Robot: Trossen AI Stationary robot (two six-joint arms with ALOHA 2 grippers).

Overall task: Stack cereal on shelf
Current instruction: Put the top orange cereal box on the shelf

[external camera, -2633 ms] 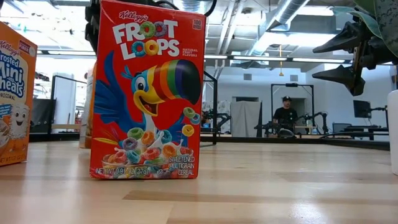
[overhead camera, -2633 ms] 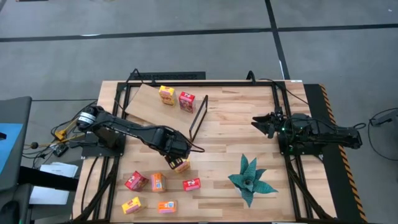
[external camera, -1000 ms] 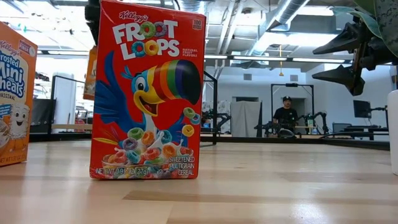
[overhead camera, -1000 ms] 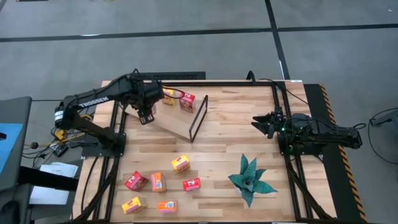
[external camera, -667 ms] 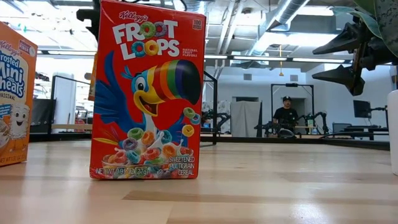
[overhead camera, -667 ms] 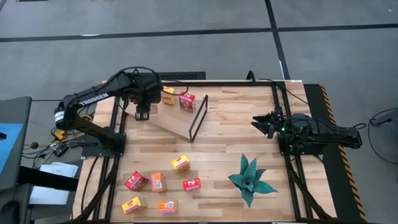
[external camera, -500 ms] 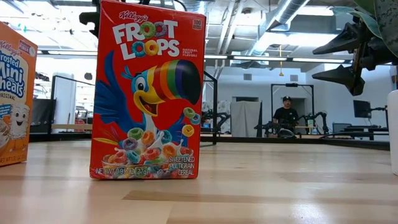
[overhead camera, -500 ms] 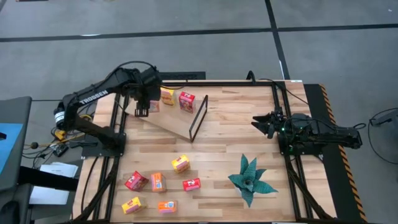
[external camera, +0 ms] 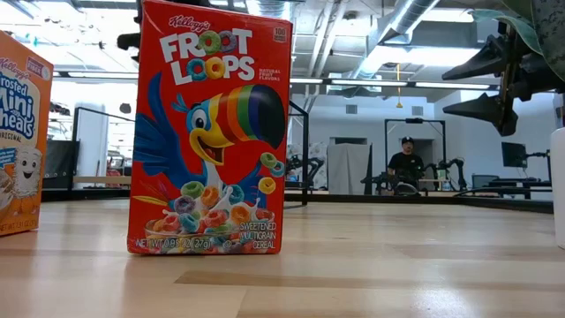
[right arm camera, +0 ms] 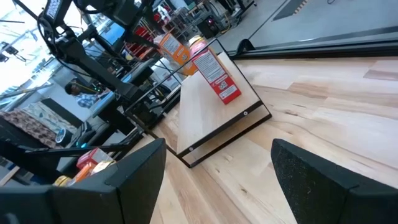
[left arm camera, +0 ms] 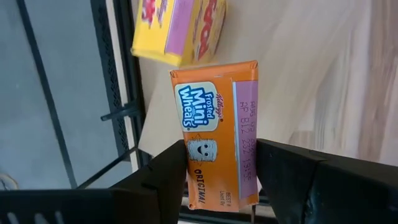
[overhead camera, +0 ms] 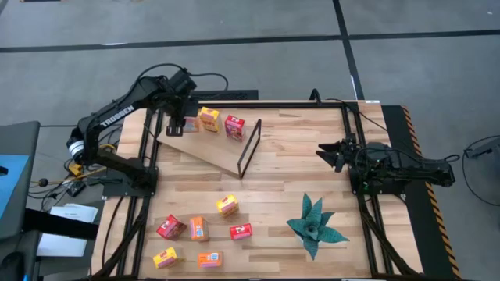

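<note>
The robot's left gripper needs to release the orange box on the shelf's far corner [overhead camera: 191, 120] beside the yellow cereal box.
The shelf [overhead camera: 205, 148] is a light-brown board lying slantwise at the table's far left, with a black frame [overhead camera: 248, 147] at its right end. A yellow cereal box [overhead camera: 209, 119] and a red one [overhead camera: 235, 127] stand on it. My left gripper [overhead camera: 190, 125] hovers over the board's far-left end, shut on an orange Frosted Mini Wheats box [left arm camera: 217, 137], right beside the yellow box [left arm camera: 180, 28]. Several more cereal boxes lie on the near-left table, among them an orange one [overhead camera: 227, 204] and a red one [overhead camera: 241, 231]. My right gripper [overhead camera: 332, 154] waits open at the table's right side. My left gripper pinches the orange box between its two fingers [left arm camera: 165, 177], one on each broad side, near the box's upper end [left arm camera: 219, 186]. The fingers come from above, pointing down along the box. The box hangs upright below them over the board [left arm camera: 298, 74]; whether its lower end touches the board I cannot tell.
A green artificial plant [overhead camera: 315, 226] stands on the near-right table. Black rails run along the table's left and right sides. In the low view a red Froot Loops box [external camera: 210, 132] and an orange box [external camera: 19, 132] stand close to the camera; a person [external camera: 406, 163] sits far behind.
My left gripper, still shut on the orange box, has carried it toward the table's far edge above the shelf's left end, closing in on the yellow box. The boxes on the shelf and on the table have stayed in place.
</note>
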